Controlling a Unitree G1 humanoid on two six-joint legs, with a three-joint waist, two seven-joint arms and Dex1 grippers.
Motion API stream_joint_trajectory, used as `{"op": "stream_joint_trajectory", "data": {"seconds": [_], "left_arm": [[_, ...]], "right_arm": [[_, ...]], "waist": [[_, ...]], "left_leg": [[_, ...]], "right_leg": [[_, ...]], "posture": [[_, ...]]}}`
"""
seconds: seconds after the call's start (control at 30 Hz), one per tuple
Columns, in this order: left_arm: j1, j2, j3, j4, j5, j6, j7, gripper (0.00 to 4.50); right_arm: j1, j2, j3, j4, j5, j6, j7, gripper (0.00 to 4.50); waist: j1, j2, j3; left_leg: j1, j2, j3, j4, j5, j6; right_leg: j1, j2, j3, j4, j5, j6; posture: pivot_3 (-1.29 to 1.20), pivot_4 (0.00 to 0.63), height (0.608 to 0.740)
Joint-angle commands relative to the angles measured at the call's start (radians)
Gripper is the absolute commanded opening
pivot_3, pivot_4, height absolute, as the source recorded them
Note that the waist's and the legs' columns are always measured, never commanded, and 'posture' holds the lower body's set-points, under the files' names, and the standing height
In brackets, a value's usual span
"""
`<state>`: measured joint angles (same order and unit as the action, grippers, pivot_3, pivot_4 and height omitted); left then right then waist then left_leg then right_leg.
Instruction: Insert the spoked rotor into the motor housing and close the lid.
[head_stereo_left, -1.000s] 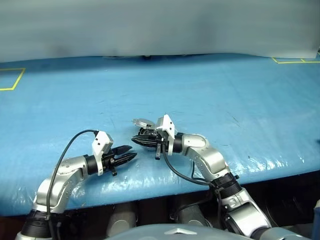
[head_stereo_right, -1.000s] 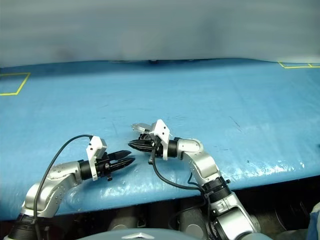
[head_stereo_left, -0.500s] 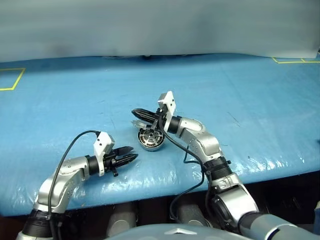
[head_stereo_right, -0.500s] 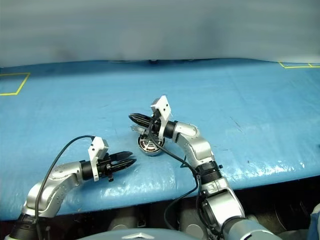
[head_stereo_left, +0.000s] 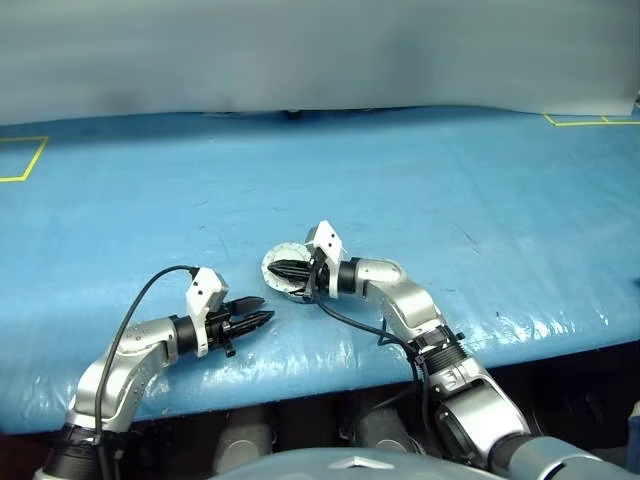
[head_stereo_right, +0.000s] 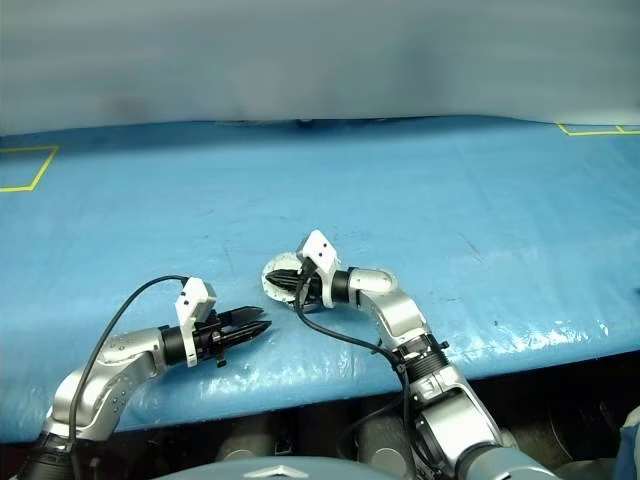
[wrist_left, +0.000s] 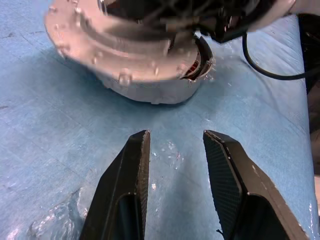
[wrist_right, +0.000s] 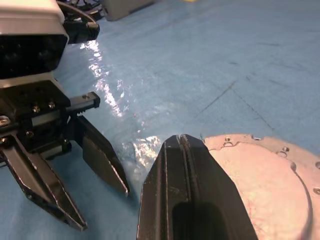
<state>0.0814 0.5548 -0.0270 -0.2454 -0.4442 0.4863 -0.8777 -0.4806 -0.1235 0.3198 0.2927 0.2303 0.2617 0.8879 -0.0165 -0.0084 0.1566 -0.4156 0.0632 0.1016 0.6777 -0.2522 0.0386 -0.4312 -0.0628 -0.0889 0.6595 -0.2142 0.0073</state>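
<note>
I can see copper windings under the crooked lid's edge, so next I raise my right gripper's closed fingers, open them and grip the lid's raised centre (wrist_right: 267, 187) from both sides.
The silver lid (head_stereo_left: 272, 264) lies on top of the motor housing (wrist_left: 150, 92), slightly askew. Copper windings (wrist_left: 192, 74) show under one edge. My right gripper (head_stereo_left: 284, 270) is shut, and its black fingertips rest on the lid's plain grey face (wrist_right: 265, 185). The spoked rotor is hidden. My left gripper (head_stereo_left: 264, 318) hovers low over the table just in front and to the left of the housing. It points at the housing, and its fingers (wrist_left: 127, 175) are open with nothing between them.
The blue sheet-covered table (head_stereo_left: 450, 180) stretches far behind and to both sides. Its front edge (head_stereo_left: 330, 375) runs close below both grippers. Yellow tape marks (head_stereo_left: 25, 160) sit at the far left and far right corners.
My right gripper came forward and down onto the housing. Half a second ago the housing stood uncovered with the lid behind it; now the lid covers it. The left gripper has kept still.
</note>
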Motion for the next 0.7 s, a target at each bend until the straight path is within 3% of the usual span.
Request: {"op": "stream_joint_trajectory", "data": {"seconds": [0.03,0.3,0.5,0.6,0.7], "left_arm": [[-0.004,0.005,0.015,-0.050,-0.024,-0.022,-0.016,1.77],[0.009,-0.017,0.036,-0.031,0.006,-0.156,-0.020,1.77],[0.019,-0.045,0.044,-0.012,0.004,-0.242,-0.020,1.77],[0.028,-0.044,0.037,-0.014,-0.009,-0.235,-0.024,1.80],[0.036,-0.035,0.038,-0.024,-0.034,-0.206,-0.034,1.80]], "right_arm": [[0.023,0.000,0.007,-0.010,-0.044,-0.016,-0.042,0.00],[0.122,0.008,-0.057,-0.180,0.001,-0.015,-0.120,0.00],[0.155,-0.046,-0.032,-0.287,-0.075,-0.039,-0.177,0.00],[0.158,-0.065,0.004,-0.318,-0.129,-0.016,-0.210,0.62],[0.152,-0.062,0.024,-0.318,-0.149,-0.003,-0.222,1.58]], "waist": [[0.000,0.000,0.000],[0.005,0.000,0.000],[0.005,0.000,0.000],[0.003,0.000,0.000],[0.003,0.000,0.000]], "left_leg": [[0.000,0.000,0.000,0.000,0.000,0.000],[0.000,0.000,0.000,0.000,0.000,0.000],[-0.001,0.000,0.000,0.000,0.000,0.000],[-0.001,0.000,0.000,0.000,0.000,-0.001],[-0.001,0.000,0.000,-0.001,0.000,-0.001]], "right_leg": [[0.000,0.000,0.000,0.000,0.000,0.000],[0.000,-0.001,0.000,0.000,0.000,0.000],[-0.001,-0.001,0.000,-0.001,0.000,-0.001],[-0.001,0.000,-0.001,0.000,-0.001,-0.001],[-0.001,0.000,-0.001,0.000,-0.001,-0.001]], "posture": [[0.00,0.150,0.740],[0.00,0.150,0.740],[0.00,0.150,0.740],[0.00,0.150,0.740],[0.00,0.150,0.740]]}}
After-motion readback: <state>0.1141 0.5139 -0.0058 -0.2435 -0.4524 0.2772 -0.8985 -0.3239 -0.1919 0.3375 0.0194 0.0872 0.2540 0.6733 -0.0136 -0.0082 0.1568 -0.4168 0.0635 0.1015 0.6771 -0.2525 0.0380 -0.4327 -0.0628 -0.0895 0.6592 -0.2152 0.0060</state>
